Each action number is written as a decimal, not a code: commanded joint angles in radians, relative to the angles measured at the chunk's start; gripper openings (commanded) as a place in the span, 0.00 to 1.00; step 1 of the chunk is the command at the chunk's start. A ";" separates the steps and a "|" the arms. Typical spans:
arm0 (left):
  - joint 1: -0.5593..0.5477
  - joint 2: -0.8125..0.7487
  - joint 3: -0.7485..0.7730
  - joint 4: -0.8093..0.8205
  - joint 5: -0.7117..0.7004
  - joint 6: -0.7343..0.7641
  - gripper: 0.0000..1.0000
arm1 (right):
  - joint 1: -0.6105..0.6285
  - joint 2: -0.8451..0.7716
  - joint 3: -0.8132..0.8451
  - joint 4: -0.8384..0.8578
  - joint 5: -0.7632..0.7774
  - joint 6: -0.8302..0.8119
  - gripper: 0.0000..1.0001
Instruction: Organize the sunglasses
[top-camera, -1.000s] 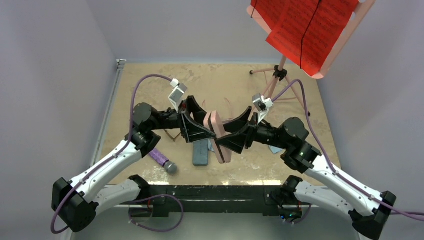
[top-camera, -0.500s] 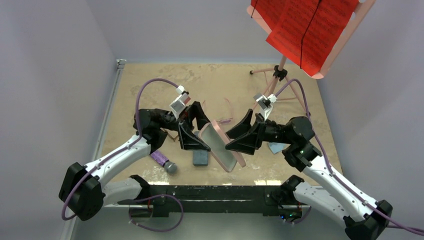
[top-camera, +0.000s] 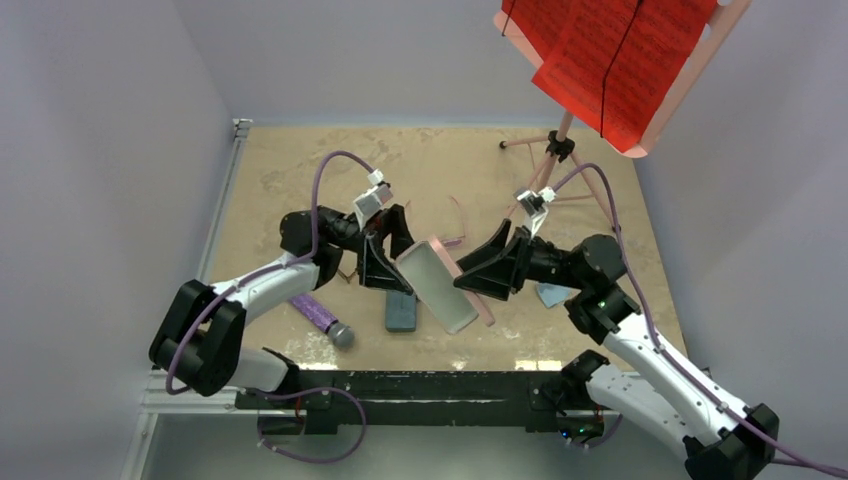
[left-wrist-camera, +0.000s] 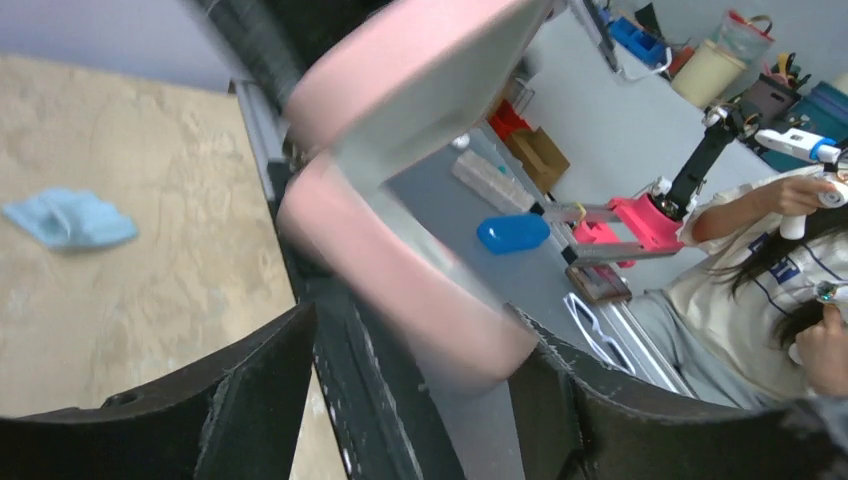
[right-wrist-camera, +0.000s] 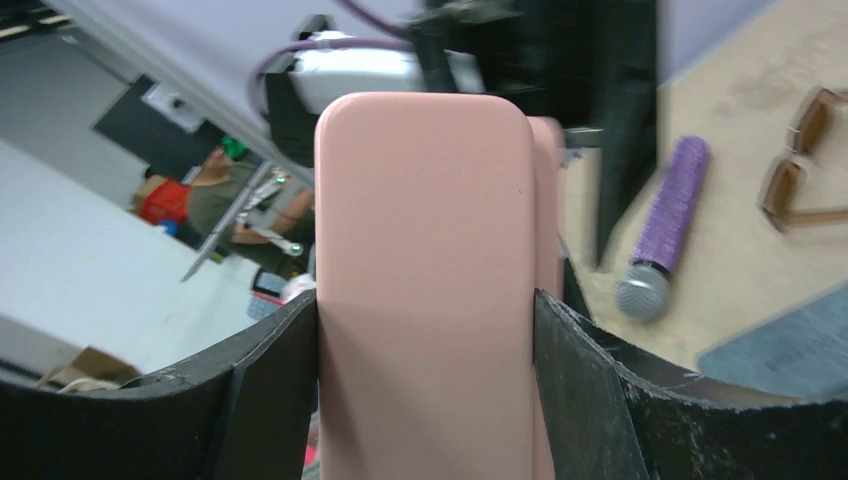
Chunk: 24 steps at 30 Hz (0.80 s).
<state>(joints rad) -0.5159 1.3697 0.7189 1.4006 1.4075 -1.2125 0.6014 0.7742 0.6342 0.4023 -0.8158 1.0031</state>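
Note:
The open pink case is tilted in mid-air across both grippers, so the robot's left gripper should open, then grab the case's end edge (top-camera: 412, 254) to lay it down flat.
A pink case (top-camera: 455, 295) is held open in mid-air, its grey inside facing up. My right gripper (top-camera: 487, 277) is shut across one half of it (right-wrist-camera: 425, 300). My left gripper (top-camera: 392, 262) is open at the end of the other half (left-wrist-camera: 420, 300). The pink-purple sunglasses (top-camera: 457, 226) lie on the table behind the case. The dark brown sunglasses (right-wrist-camera: 800, 165) lie on the table by my left arm, mostly hidden in the top view (top-camera: 346, 272).
A blue-grey case (top-camera: 400, 313) and a purple microphone (top-camera: 326, 321) lie near the front edge. A light blue cloth (top-camera: 551, 295) lies under my right arm. A music stand (top-camera: 556, 150) with red sheets stands at the back right.
The pink case has gone from nearly shut and upright to wide open with its grey inside showing. My left arm has drawn its elbow in.

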 joint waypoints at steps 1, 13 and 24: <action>0.053 0.034 -0.014 0.126 0.075 -0.065 0.00 | 0.014 -0.120 0.049 0.097 -0.027 0.008 0.00; 0.116 0.010 -0.044 0.126 0.016 -0.132 0.65 | -0.001 -0.163 0.163 -0.198 0.138 -0.155 0.00; 0.068 -0.493 0.055 -1.360 -0.825 0.616 1.00 | -0.001 -0.214 0.166 -0.583 0.468 -0.299 0.00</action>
<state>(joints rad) -0.4129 1.0584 0.7021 0.7052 1.0958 -0.9577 0.6018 0.5751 0.7860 -0.1020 -0.4530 0.7498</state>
